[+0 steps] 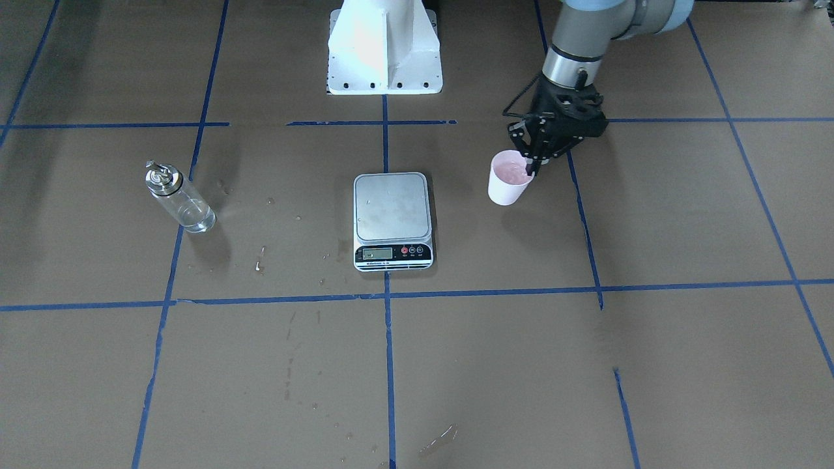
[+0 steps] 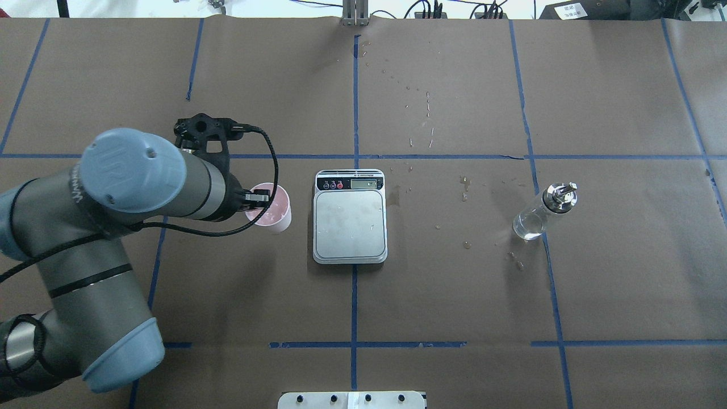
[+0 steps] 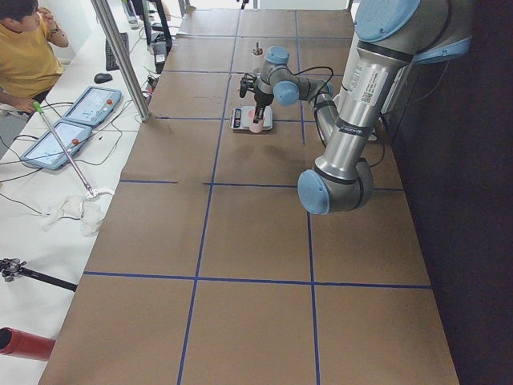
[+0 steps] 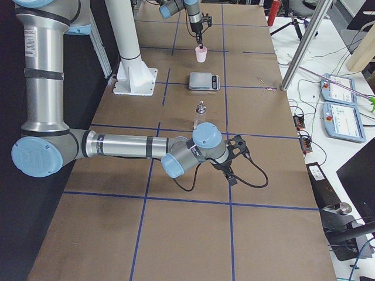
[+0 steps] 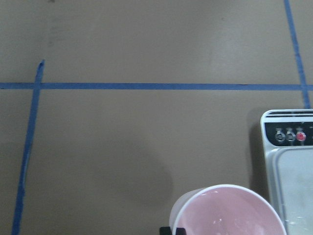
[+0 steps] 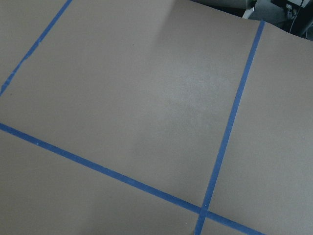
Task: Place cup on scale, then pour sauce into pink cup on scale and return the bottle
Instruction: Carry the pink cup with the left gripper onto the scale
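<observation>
My left gripper is going to let go of the pale pink cup, which is now off the scale's platform, on the middle of the scale's bare platform [image 1: 390, 212].
The pale pink cup [image 1: 509, 184] is on the robot's left of the scale [image 1: 393, 218], off its platform. My left gripper [image 1: 533, 167] reaches down from above and is shut on the cup's rim, one finger inside and one outside. The cup is lifted clear of the table. The overhead view shows the cup [image 2: 274, 211], the gripper [image 2: 256, 199] and the bare scale [image 2: 350, 218]. The left wrist view shows the cup [image 5: 230, 213] and the scale's edge [image 5: 291, 161]. The clear bottle [image 1: 180, 198] stands upright on the robot's right of the scale. My right gripper [image 4: 231, 170] hovers high over the table; it is empty, but I cannot tell whether it is open or closed.
The white robot base [image 1: 384, 52] stands behind the scale. Blue tape lines [image 1: 391, 293] divide the brown paper cover. Small spill marks [image 2: 466, 182] lie between scale and bottle. An operator [image 3: 24, 48] and tablets [image 3: 68, 128] are beside the table.
</observation>
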Motion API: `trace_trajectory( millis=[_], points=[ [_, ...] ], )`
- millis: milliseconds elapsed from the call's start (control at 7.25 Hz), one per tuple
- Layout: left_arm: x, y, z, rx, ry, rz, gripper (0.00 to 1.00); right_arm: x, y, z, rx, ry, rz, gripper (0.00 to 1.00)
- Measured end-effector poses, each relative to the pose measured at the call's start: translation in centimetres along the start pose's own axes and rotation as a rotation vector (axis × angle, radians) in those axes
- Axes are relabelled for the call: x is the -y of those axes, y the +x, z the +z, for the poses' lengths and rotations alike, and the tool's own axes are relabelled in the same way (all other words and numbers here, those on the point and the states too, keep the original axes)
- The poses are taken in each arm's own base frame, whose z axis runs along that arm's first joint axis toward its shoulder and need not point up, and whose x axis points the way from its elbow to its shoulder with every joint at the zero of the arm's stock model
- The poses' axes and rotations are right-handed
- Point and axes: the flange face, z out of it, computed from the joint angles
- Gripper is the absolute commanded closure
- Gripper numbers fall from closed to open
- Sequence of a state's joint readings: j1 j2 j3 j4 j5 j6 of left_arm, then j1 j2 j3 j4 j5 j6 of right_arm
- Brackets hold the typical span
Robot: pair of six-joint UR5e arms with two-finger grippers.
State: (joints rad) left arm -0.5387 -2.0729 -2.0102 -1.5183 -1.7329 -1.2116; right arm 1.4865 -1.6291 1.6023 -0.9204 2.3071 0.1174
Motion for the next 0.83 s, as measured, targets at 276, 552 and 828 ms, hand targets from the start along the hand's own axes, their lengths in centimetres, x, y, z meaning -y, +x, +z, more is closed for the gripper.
trace_trajectory(
  millis=[276, 552, 828],
  points=[
    [1.7, 6.0, 1.6, -0.008, -0.031, -0.032, 1.0, 0.0, 0.0, 0.0, 0.0, 0.001, 0.0, 0.0],
    [2.2, 9.3, 3.0, -0.027, -0.039, -0.041, 1.0, 0.1, 0.0, 0.0, 0.0, 0.001, -0.001, 0.0],
    [1.6, 10.3, 3.4, -0.039, -0.046, -0.036, 1.0, 0.1, 0.0, 0.0, 0.0, 0.002, -0.001, 0.0]
  ],
)
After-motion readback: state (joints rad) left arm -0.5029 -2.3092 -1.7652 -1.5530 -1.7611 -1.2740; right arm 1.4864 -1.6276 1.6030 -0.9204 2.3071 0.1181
